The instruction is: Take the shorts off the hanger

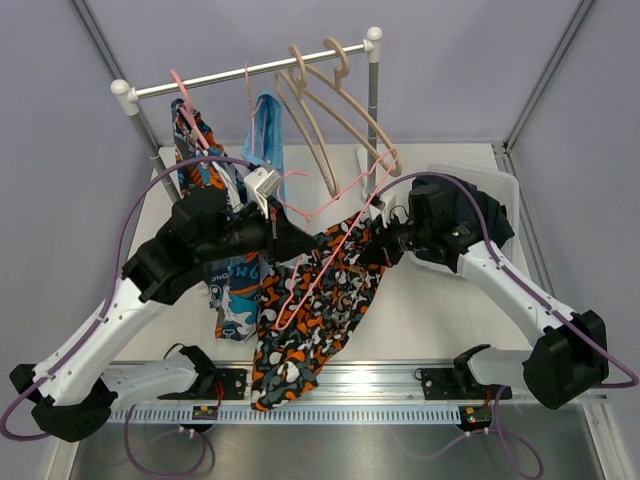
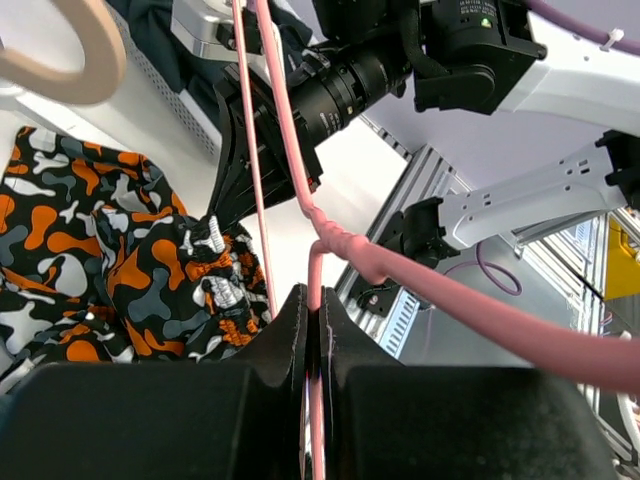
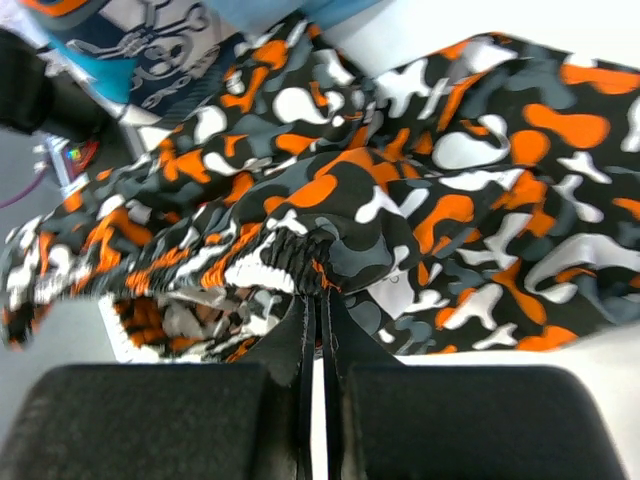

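The robot's left gripper will release the pink hanger on the white rail (image 1: 268,67) between the light blue garment and the beige hangers.
The orange, black and white camouflage shorts (image 1: 320,310) are below a pink hanger (image 1: 335,215) held off the rail above the table. My left gripper (image 1: 283,238) is shut on the hanger's thin pink wire; in the left wrist view the wire (image 2: 345,245) runs straight between the closed fingertips (image 2: 316,300). My right gripper (image 1: 385,245) is shut on the gathered waistband (image 3: 285,255) of the shorts (image 3: 480,180), at their right end. From the left wrist, the shorts (image 2: 110,260) bunch where the right fingers (image 2: 228,170) pinch them.
A white rail (image 1: 250,72) on two posts carries beige hangers (image 1: 335,110), a teal-blue-orange patterned garment (image 1: 200,150) and a light blue garment (image 1: 266,125). A white slotted basket (image 1: 505,185) stands at the right behind the right arm, with dark fabric (image 2: 160,30) in it.
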{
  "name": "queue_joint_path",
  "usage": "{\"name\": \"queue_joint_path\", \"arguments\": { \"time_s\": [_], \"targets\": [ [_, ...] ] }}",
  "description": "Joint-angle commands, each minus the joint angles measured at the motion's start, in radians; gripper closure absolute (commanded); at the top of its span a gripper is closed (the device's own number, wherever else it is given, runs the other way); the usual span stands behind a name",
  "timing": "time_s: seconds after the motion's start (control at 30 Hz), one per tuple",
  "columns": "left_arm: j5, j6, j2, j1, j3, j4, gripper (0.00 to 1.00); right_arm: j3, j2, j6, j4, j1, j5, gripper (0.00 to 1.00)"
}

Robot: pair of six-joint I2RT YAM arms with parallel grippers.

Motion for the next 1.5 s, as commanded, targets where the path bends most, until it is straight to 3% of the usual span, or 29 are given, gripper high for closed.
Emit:
{"name": "queue_joint_path", "arguments": {
  "time_s": [0.0, 0.2, 0.4, 0.53, 0.67, 0.7, 0.77, 0.8, 0.97, 1.47],
  "targets": [
    [0.021, 0.006, -0.019, -0.006, 0.080, 0.055, 1.00, 0.050, -0.060, -0.025, 0.006, -0.033, 0.074, 1.00],
    [0.015, 0.022, -0.103, -0.006, 0.175, -0.043, 1.00, 0.055, -0.071, -0.076, -0.014, -0.173, 0.090, 1.00],
    [-0.303, 0.060, -0.131, -0.006, 0.283, -0.335, 1.00, 0.064, -0.027, -0.064, 0.031, -0.196, 0.246, 1.00],
    [-0.481, 0.033, -0.081, -0.006, 0.341, -0.387, 1.00, 0.107, 0.073, -0.068, 0.035, -0.196, 0.327, 0.99],
    [-0.574, 0.020, 0.024, -0.004, 0.401, -0.410, 1.00, 0.130, 0.149, -0.087, 0.006, -0.196, 0.312, 0.83],
    [-0.581, 0.019, 0.047, -0.004, 0.413, -0.410, 1.00, 0.132, 0.159, -0.088, 0.002, -0.196, 0.297, 0.70],
    [-0.620, 0.003, 0.091, -0.004, 0.466, -0.423, 1.00, 0.124, 0.151, -0.096, -0.002, -0.197, 0.281, 0.56],
    [-0.652, -0.010, 0.138, -0.003, 0.487, -0.442, 1.00, 0.124, 0.136, -0.097, -0.004, -0.197, 0.274, 0.43],
    [-0.696, -0.043, 0.243, 0.035, 0.589, -0.474, 1.00, 0.125, 0.058, -0.110, -0.022, -0.197, 0.231, 0.23],
    [-0.571, 0.014, 0.637, 0.224, 0.954, -0.526, 1.00, 0.090, -0.074, -0.050, -0.011, -0.214, 0.174, 0.18]
  ]
}}
